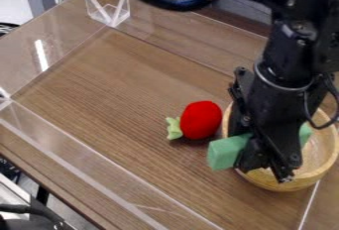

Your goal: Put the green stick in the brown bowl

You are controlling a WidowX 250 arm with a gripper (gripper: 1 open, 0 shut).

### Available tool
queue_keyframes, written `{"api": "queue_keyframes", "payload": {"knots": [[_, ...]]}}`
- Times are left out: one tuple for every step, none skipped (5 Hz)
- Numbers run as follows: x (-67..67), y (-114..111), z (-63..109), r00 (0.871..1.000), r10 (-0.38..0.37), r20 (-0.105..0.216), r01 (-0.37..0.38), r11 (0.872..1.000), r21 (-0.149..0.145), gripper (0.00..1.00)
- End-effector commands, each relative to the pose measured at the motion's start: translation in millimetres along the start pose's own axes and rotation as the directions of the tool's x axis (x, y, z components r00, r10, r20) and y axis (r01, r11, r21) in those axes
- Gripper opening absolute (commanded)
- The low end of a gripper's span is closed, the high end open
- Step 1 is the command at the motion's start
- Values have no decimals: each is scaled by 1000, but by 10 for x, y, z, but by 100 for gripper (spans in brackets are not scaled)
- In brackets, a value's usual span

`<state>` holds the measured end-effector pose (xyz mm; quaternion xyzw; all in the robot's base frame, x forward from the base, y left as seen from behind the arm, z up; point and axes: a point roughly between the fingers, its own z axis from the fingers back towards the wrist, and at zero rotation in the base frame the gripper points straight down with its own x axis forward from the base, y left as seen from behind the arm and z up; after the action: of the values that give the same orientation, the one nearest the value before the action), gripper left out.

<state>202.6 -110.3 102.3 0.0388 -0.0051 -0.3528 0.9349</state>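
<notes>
The gripper needs to release the green stick on the brown bowl's bottom, slightly toward the red toy (269, 146).
The green stick (228, 152) is a flat green block held in my black gripper (265, 147), which is shut on it and points straight down. One green end sticks out left of the fingers and a smaller bit shows at the right (304, 135). The gripper hangs over the near left part of the brown bowl (307, 171), a round light-wood bowl at the lower right. The stick's left end reaches over the bowl's rim. The arm hides much of the bowl's inside.
A red round toy with small green leaves (199, 119) lies on the wooden table just left of the bowl. Clear plastic walls (54, 46) ring the table, with a folded clear piece (109, 8) at the far corner.
</notes>
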Motion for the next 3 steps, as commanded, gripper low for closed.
{"api": "queue_keyframes", "payload": {"knots": [[37,33,57,998,38,42,-38,999,-5,0],[42,53,24,997,61,41,-61,998,-14,0],[51,69,-14,996,82,40,-81,996,-25,0]]}}
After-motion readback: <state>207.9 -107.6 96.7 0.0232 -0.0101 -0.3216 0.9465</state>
